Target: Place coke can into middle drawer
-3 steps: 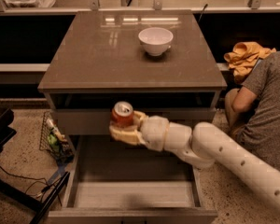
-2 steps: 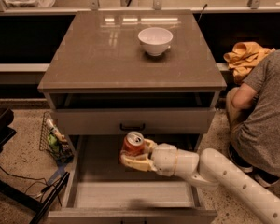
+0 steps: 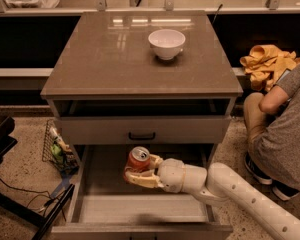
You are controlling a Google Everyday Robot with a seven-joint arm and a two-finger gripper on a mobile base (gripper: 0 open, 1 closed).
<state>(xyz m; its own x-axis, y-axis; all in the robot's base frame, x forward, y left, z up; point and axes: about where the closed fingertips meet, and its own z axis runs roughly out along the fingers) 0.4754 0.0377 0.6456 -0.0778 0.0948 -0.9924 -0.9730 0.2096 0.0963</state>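
The robot's gripper needs to release the coke can, now hanging over the open middle drawer, in the front part of the middle drawer, on the wire basket's side (image 3: 116, 200).
The coke can (image 3: 138, 159), red-orange with a silver top, is upright in my gripper (image 3: 139, 170), whose pale fingers are shut around its sides. My white arm reaches in from the lower right. The can hangs over the open middle drawer (image 3: 90, 194), inside its left-centre part, with its top just below the upper drawer's front (image 3: 142, 130). Whether the can's base touches the drawer floor is hidden by my fingers.
A white bowl (image 3: 166, 43) stands on the cabinet top (image 3: 105, 64). A person (image 3: 282, 129) crouches at the right beside the cabinet. A wire basket (image 3: 57, 149) with items sits on the floor at the left. A black stand (image 3: 10, 184) is at the lower left.
My gripper has carried the can down from in front of the upper drawer into the open middle drawer, and slightly leftward in the last step.
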